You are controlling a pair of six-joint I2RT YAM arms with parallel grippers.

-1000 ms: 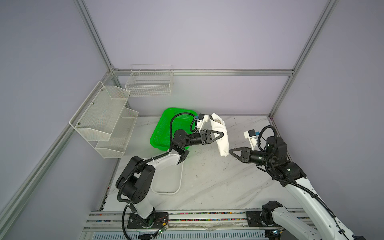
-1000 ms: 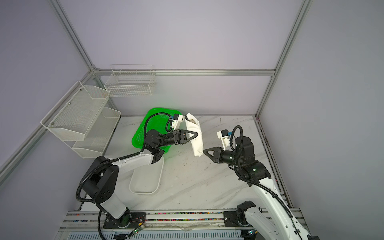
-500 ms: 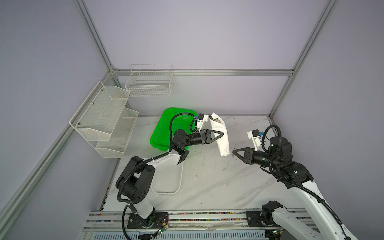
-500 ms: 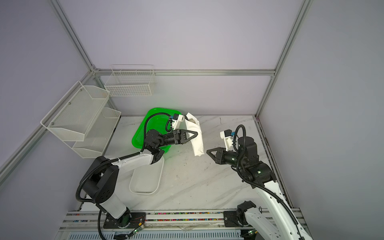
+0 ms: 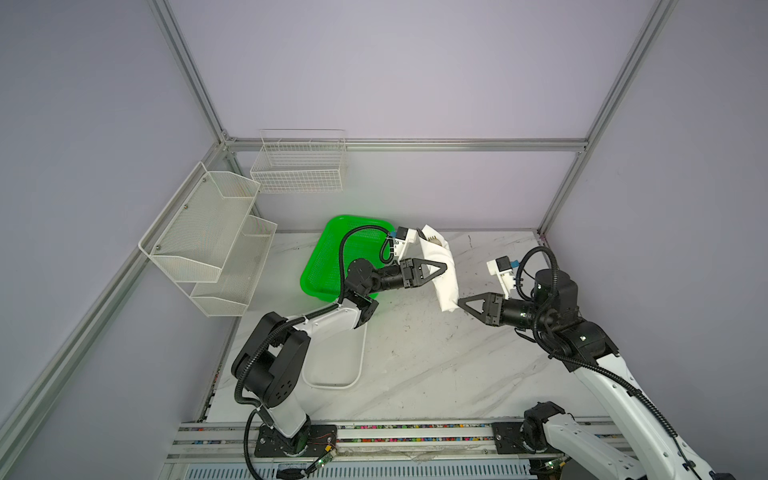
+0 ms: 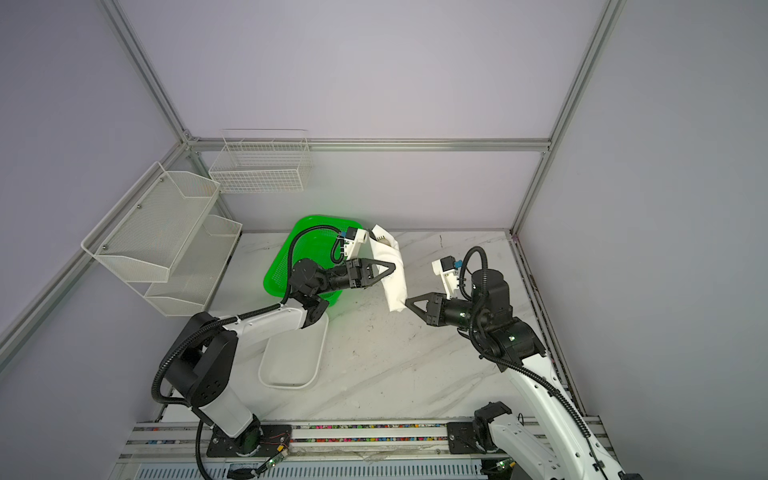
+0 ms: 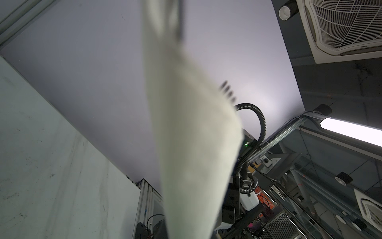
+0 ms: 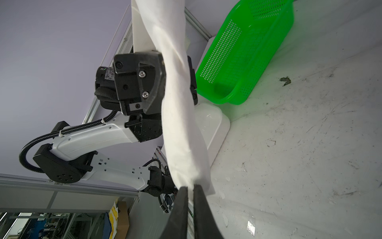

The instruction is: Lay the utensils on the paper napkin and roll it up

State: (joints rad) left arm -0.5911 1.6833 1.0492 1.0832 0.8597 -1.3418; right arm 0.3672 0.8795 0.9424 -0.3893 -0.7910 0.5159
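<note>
The robot's right gripper pinches only the bottom edge of the paper napkin, so it should open, move up and grip across the roll [image 5: 448, 289] below the left gripper.
The paper napkin [image 5: 446, 291] [image 6: 395, 291] is a white roll hanging slanted in the air above the marble table. My left gripper [image 5: 444, 266] [image 6: 392, 265] is shut across its middle. In the left wrist view the roll [image 7: 196, 144] fills the centre, and fork tines [image 7: 228, 93] stick out of its side. The other utensils are hidden inside. My right gripper [image 5: 459, 302] [image 6: 407, 300] [image 8: 190, 187] is at the roll's lower end [image 8: 186, 144], its two black fingers pinched on the paper's bottom edge.
A green perforated basket [image 5: 328, 266] sits behind the left arm. A white rimmed tray [image 5: 332, 365] lies under that arm near the table's left side. Wire shelves [image 5: 208, 232] and a wire basket [image 5: 299, 166] hang on the walls.
My right gripper drew back to the right from the roll's lower end, then came back to it and closed a little. The left gripper and the roll have stayed in place.
</note>
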